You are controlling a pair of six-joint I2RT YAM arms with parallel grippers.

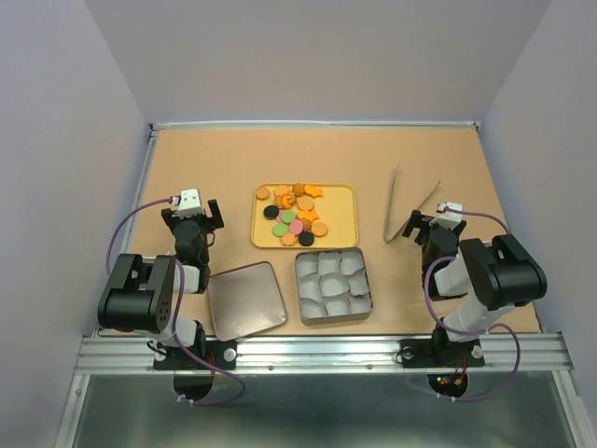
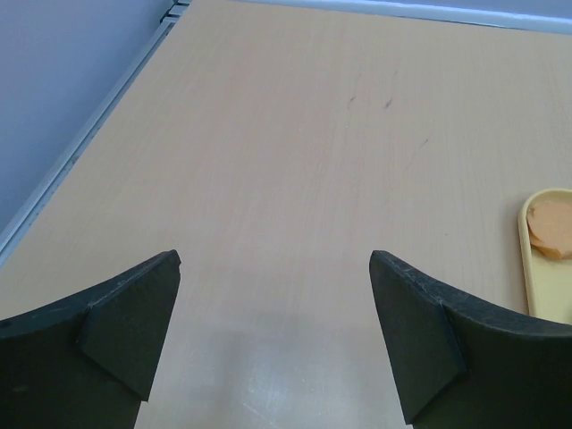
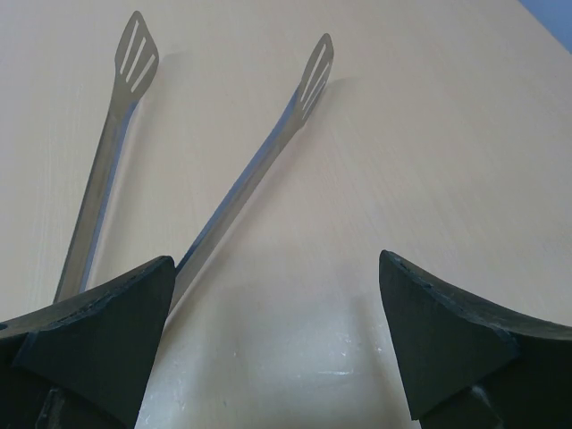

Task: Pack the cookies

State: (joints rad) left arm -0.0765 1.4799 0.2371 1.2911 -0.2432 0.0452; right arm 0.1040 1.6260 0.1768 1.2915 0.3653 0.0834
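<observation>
My right gripper will next close around both arms (image 1: 395, 226) near the joined end of the metal tongs, because a squeeze there brings the arms together.
The cookies (image 1: 297, 213), small tan-orange, pink, green and black discs with a few orange star shapes, lie heaped on a yellow tray (image 1: 345, 235) at the table's middle. One tan cookie (image 2: 551, 227) and the tray's rim (image 2: 529, 268) show at the right edge of the left wrist view. A square metal tin (image 1: 368, 308) with several white paper cups sits in front of the tray. My left gripper (image 1: 205, 217) (image 2: 273, 335) is open and empty, left of the tray. My right gripper (image 1: 422, 227) (image 3: 273, 340) is open and empty, just right of the metal tongs (image 1: 399, 201) (image 3: 259, 170).
The tin's flat metal lid (image 1: 245, 299) lies left of the tin, near my left arm's base. The tongs lie spread open on the table to the right of the tray. Grey walls close in the table on the left, back and right.
</observation>
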